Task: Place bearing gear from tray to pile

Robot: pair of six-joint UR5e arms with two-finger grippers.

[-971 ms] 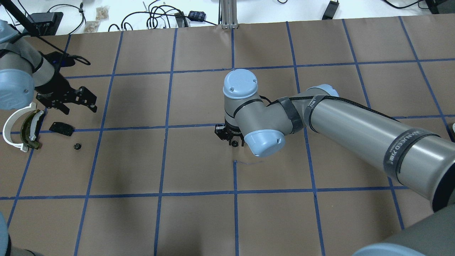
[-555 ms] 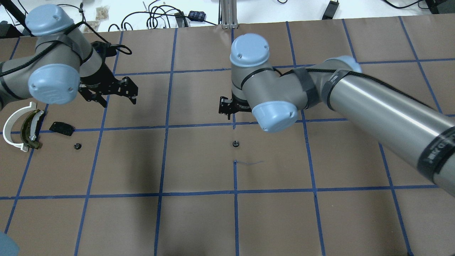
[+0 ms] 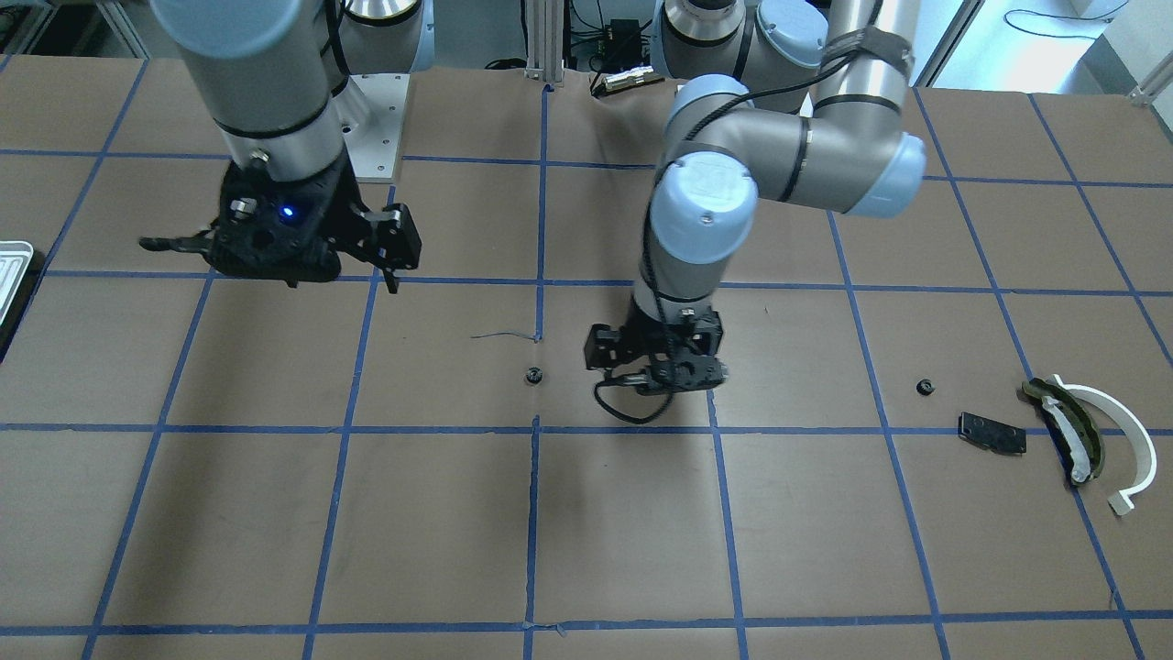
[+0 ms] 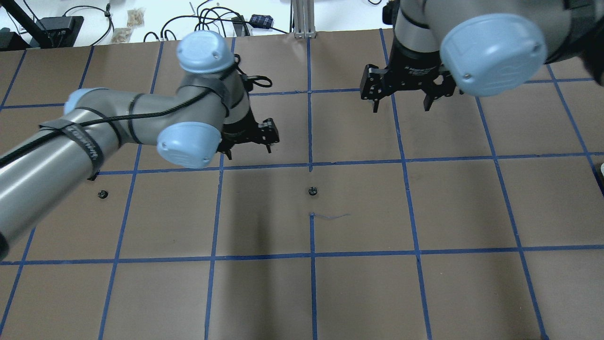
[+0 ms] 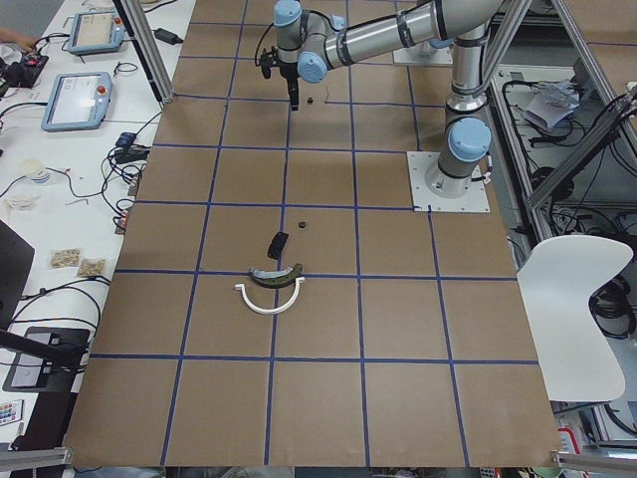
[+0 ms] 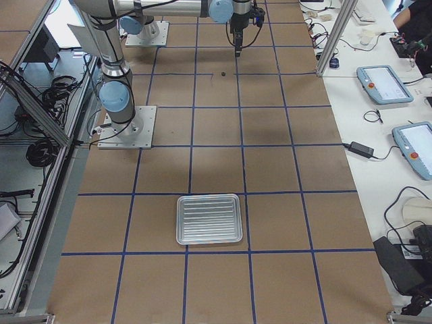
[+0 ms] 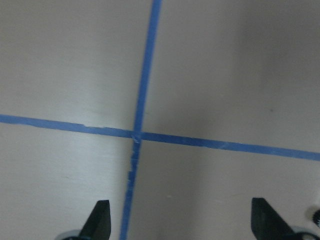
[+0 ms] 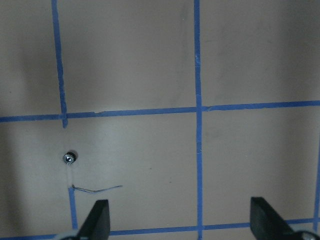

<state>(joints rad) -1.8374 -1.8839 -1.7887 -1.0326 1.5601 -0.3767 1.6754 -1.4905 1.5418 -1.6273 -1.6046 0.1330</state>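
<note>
The bearing gear lies alone at the center of the table, away from the pile. My left gripper should close on its toothed sides (image 3: 533, 375) (image 7: 316, 218).
A small dark bearing gear (image 4: 311, 191) lies alone on the brown paper at the table's centre; it also shows in the front view (image 3: 532, 375) and the right wrist view (image 8: 69, 158). My left gripper (image 4: 249, 150) is open and empty, hovering just left of and beyond the gear (image 3: 652, 374) (image 7: 181, 220). My right gripper (image 4: 401, 107) is open and empty, raised at the far right (image 8: 181, 220). The pile lies at the robot's left end: a white arc (image 3: 1132, 440), an olive-black piece (image 3: 1068, 426) and a black plate (image 3: 992, 433). The white tray (image 6: 179, 219) lies at the robot's right end.
A second small gear (image 4: 102, 194) lies near the pile (image 3: 925, 386). The left arm's forearm covers the pile in the overhead view. Blue tape lines grid the brown paper. Cables and boxes lie beyond the table's far edge.
My right gripper has let go of the gear at the table's centre, risen and drawn back to the far right. My left arm has swung from the pile towards the centre.
</note>
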